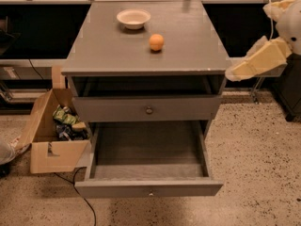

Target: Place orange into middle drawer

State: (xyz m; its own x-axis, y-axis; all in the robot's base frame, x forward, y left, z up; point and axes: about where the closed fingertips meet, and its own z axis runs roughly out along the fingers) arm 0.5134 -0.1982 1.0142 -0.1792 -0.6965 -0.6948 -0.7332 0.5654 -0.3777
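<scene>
Next, my gripper goes to the grey cabinet top and closes on the sides of the orange (156, 42), in front of the white bowl.
The orange (156, 42) sits on the grey cabinet top (193, 51), a little right of its middle and apart from everything else. The middle drawer (146, 147) is the lower of the two drawers. It is pulled out wide toward me, its inside is bare, and its front has a tiny pale knob (150, 192). My gripper (232, 73) is at the end of the pale arm (263, 58), at the right. It hangs just off the cabinet's right front corner, well above the top and well right of the orange. It holds nothing that I can see.
A shallow white bowl (133, 18) stands at the back of the cabinet top, left of the orange. The upper drawer front with a dark brass knob (149, 110) is shut. An open cardboard box (51, 154) with packets stands on the floor at the left. A cable (80, 201) runs beneath it.
</scene>
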